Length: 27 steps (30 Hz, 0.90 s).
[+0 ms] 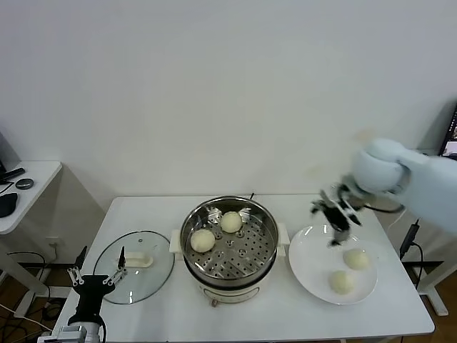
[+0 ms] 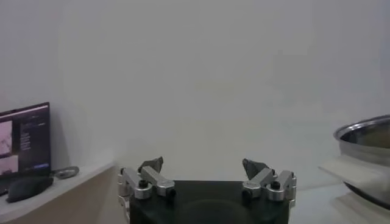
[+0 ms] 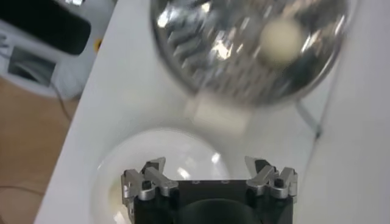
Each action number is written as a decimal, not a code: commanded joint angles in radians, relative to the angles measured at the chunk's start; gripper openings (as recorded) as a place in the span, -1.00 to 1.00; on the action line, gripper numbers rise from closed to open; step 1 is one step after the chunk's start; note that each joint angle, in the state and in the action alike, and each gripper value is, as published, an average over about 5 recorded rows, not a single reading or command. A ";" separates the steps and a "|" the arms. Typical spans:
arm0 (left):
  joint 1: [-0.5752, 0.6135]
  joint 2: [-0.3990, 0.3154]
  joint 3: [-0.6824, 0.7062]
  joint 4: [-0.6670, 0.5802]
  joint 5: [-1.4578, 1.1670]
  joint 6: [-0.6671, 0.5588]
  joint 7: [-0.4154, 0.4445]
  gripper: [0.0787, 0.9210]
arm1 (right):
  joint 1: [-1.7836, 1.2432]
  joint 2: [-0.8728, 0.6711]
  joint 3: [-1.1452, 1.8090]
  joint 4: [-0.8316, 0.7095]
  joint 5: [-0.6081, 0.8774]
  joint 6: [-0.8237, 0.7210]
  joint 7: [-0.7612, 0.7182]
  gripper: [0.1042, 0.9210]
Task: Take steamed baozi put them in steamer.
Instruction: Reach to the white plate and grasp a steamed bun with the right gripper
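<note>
The sides of the baozi (image 1: 341,281) (image 3: 116,192) on the white plate that lies nearer the table's front edge will be gripped next by my right gripper.
The steel steamer (image 1: 246,251) stands mid-table on its cream base. Two baozi lie in it, one (image 1: 203,241) at the left and one (image 1: 230,221) farther back. Two more baozi (image 1: 357,259) (image 1: 341,282) lie on the white plate (image 1: 313,275) to its right. My right gripper (image 1: 334,216) hangs open and empty over the plate's far edge. In the right wrist view it (image 3: 210,167) is above the plate (image 3: 164,161), with the steamer (image 3: 201,42) and one baozi (image 3: 280,39) beyond. My left gripper (image 1: 96,275) is open and parked at the front left.
The glass lid (image 1: 136,275) with a cream handle lies flat to the left of the steamer, next to my left gripper. A side table (image 1: 28,189) with dark items stands far left. The left wrist view shows the open left gripper (image 2: 204,165) and the steamer's rim (image 2: 365,129).
</note>
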 commanded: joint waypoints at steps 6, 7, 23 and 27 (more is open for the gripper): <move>0.010 -0.009 -0.004 -0.005 0.012 0.001 0.000 0.77 | -0.602 -0.140 0.386 -0.016 -0.173 0.055 0.065 0.76; 0.012 -0.011 -0.005 -0.007 0.014 0.000 -0.001 0.77 | -0.613 -0.122 0.393 -0.022 -0.175 0.049 0.074 0.76; 0.026 -0.027 -0.013 -0.012 0.027 -0.007 -0.003 0.77 | -0.672 0.061 0.439 -0.157 -0.250 0.049 0.151 0.76; 0.023 -0.028 -0.014 -0.011 0.027 -0.006 -0.002 0.77 | -0.674 0.072 0.440 -0.173 -0.260 0.045 0.153 0.76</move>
